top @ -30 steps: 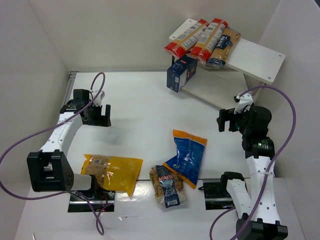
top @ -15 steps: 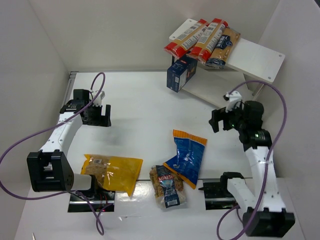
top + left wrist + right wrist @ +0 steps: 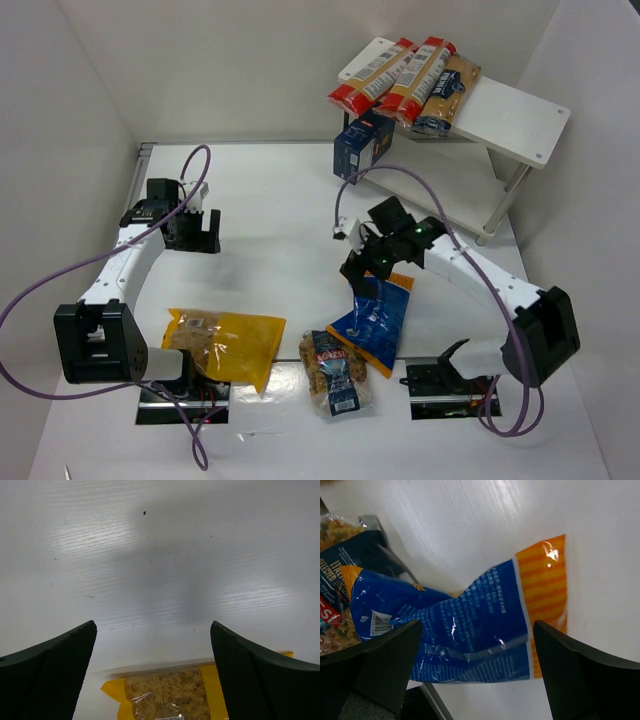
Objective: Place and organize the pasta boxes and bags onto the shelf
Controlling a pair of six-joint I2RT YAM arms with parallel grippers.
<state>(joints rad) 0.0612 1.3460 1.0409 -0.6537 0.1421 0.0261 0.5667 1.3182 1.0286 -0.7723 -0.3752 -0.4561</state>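
I will close my right gripper on the top of the blue bag (image 3: 384, 292) (image 3: 512, 624), gathering it just below the bag's orange end.
My right gripper (image 3: 365, 268) is open, hovering over the orange top end of the blue bag (image 3: 375, 318). In the right wrist view the blue bag (image 3: 445, 610) lies flat between the open fingers (image 3: 385, 655). My left gripper (image 3: 195, 232) is open and empty at the far left. The yellow bag (image 3: 225, 343) lies near the front left, and its window end (image 3: 170, 695) shows between the left fingers (image 3: 260, 675). The small clear bag (image 3: 338, 372) lies beside the blue one. The red packs (image 3: 395, 75) lie on the shelf's top board (image 3: 515, 118). The navy box (image 3: 362, 148) stands tilted at the shelf's left end.
A tan and blue pasta pack (image 3: 447, 95) lies beside the red packs on the top board. The lower board (image 3: 440, 185) is bare on its right part. White walls enclose the table. Black arm mounts (image 3: 440, 378) sit at the near edge. The small clear bag (image 3: 335, 580) touches the blue bag's lower end.
My right arm swung from beside the shelf leftward and down, and now hangs over the blue bag's orange end. The left arm and all the packs stayed put.
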